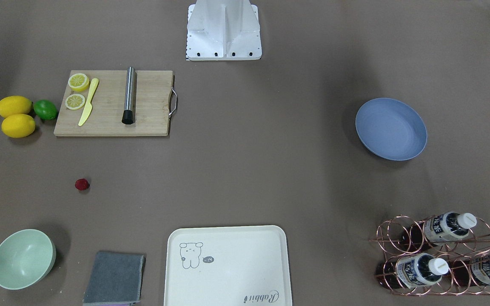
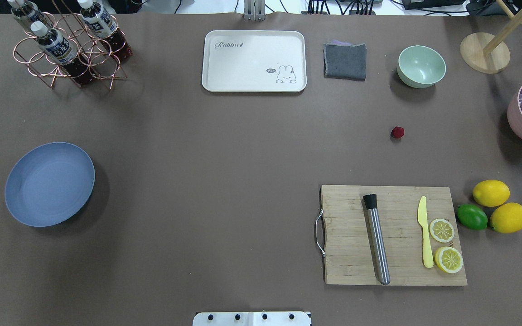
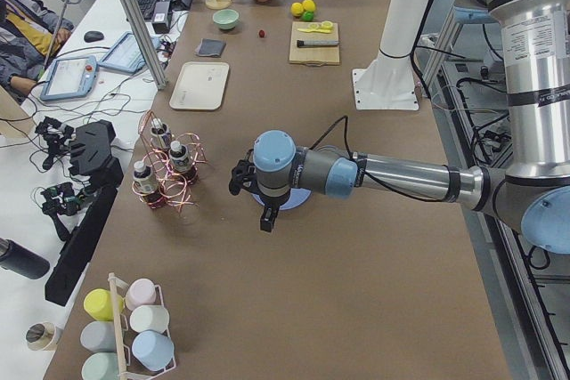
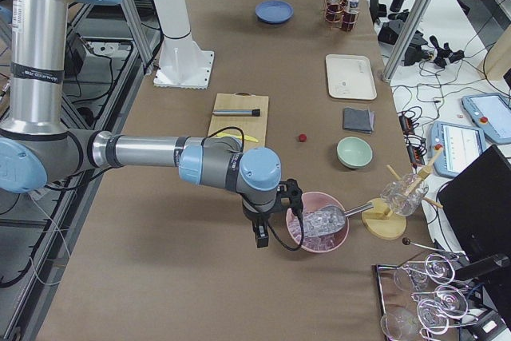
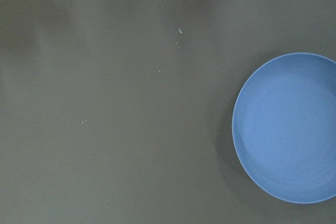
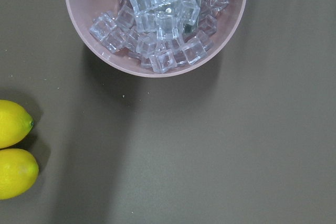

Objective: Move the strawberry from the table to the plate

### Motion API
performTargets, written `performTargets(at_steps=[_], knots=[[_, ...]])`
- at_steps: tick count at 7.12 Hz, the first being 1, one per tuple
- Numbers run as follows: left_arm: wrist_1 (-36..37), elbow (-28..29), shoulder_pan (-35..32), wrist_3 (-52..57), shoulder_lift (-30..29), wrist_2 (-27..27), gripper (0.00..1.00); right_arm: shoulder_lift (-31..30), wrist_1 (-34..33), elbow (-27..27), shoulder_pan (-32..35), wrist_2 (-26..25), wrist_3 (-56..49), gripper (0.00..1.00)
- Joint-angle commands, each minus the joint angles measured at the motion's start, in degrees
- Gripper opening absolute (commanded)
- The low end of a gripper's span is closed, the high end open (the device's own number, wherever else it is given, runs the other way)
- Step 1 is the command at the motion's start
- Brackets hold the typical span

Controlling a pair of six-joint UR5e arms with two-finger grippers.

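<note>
I will close my left gripper on the blue-grey plate's rim (image 1: 425, 134) (image 5: 233, 128), at the side that is farthest from the cutting board.
The strawberry (image 2: 397, 132) (image 1: 82, 184) is a tiny dark red berry lying alone on the brown table (image 2: 224, 158), between the mint bowl and the cutting board. The blue-grey plate (image 2: 49, 183) (image 1: 391, 128) (image 5: 289, 129) sits with nothing in it at the table's other end. My left gripper (image 3: 266, 222) hangs above the table just beside the plate. My right gripper (image 4: 259, 239) hovers next to a pink bowl of ice, far from the strawberry. Neither wrist view shows any fingers, so I cannot tell whether either gripper is open or shut.
A wooden cutting board (image 2: 392, 235) carries a steel muddler, a yellow knife and lemon slices, with two lemons and a lime (image 2: 471, 217) beside it. Along the far edge stand a mint bowl (image 2: 421, 66), grey cloth (image 2: 345, 61), cream tray (image 2: 254, 61) and bottle rack (image 2: 68, 43). The pink ice bowl (image 6: 157, 19) stands at the right end.
</note>
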Motion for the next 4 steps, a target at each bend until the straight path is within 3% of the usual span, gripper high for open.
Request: performTargets(at_steps=[1, 2, 3, 4], knots=[[-13.44, 5.18, 8.28, -13.35, -0.61, 0.70, 0.98, 0.04, 0.00, -0.03, -0.48, 0.09, 0.01, 1.00], [-26.43, 9.74, 14.50, -25.00, -1.65, 4.79, 0.98, 0.04, 0.00, -0.03, -0.48, 0.09, 0.01, 1.00], [-34.48, 13.18, 20.21, -33.56, -3.49, 9.01, 0.97, 0.04, 0.09, -0.03, -0.48, 0.09, 0.01, 1.00], [-35.86, 15.04, 21.40, -34.16, -4.73, 9.84, 0.97, 0.04, 0.09, -0.03, -0.48, 0.09, 0.01, 1.00]])
